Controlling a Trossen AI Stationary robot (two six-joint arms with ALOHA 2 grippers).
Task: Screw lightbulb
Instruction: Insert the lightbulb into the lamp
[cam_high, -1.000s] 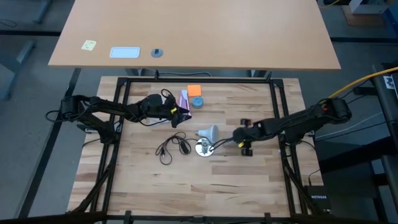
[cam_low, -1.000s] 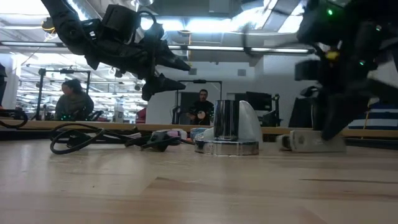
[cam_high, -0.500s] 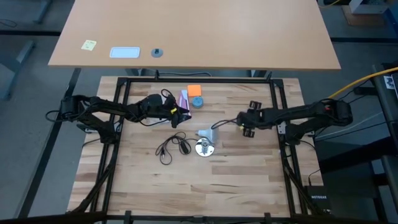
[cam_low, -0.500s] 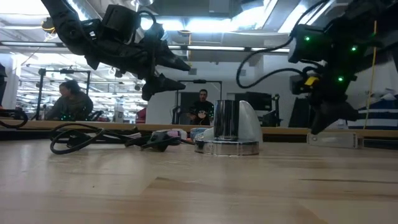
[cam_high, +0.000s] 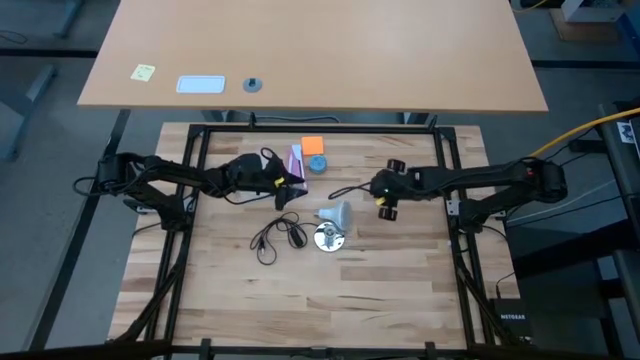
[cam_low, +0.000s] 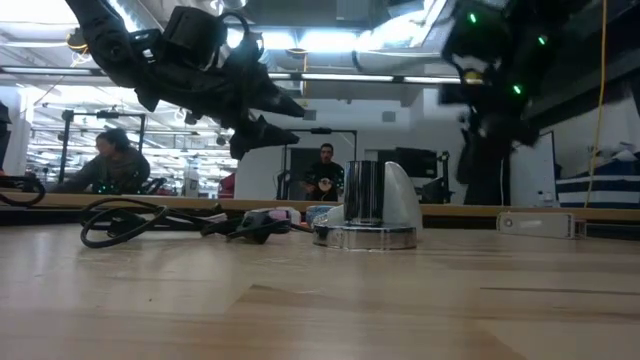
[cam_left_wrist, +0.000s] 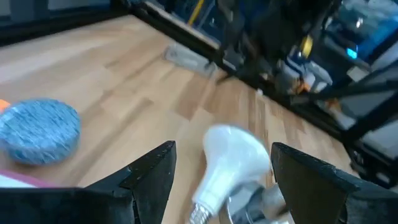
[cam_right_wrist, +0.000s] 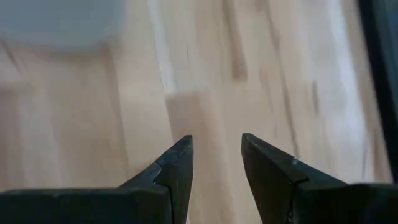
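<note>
The robot's left gripper needs to next move to the lightbulb's narrow neck (cam_high: 327, 213) (cam_left_wrist: 214, 185) and close there, below the wide round end.
The frosted white lightbulb (cam_high: 338, 213) lies on its side on the wooden table, its narrow neck next to the silvery socket (cam_high: 326, 237). A thin dark cord (cam_high: 275, 238) runs from the socket toward the table's left. My left gripper (cam_high: 291, 186) hovers open above the table, left of and slightly beyond the bulb. It points at the lightbulb (cam_left_wrist: 230, 158), which shows between its fingers farther off. My right gripper (cam_high: 372, 188) hangs open above the table, right of and just beyond the bulb, tilted downward, with nothing between its fingers (cam_right_wrist: 180, 155).
An orange block (cam_high: 312, 145), a blue disc (cam_high: 317, 163) and a pink-and-white packet (cam_high: 296, 160) lie at the far middle, near my left gripper. Black frame rails (cam_high: 447, 170) border the table. People sit in the room beyond (cam_low: 323, 172).
My right gripper has risen from beside the socket and swung toward the table's far edge, then a little leftward, and now stands above the table beyond the bulb. Its fingers stay apart. The bulb, socket and cord have kept their places.
</note>
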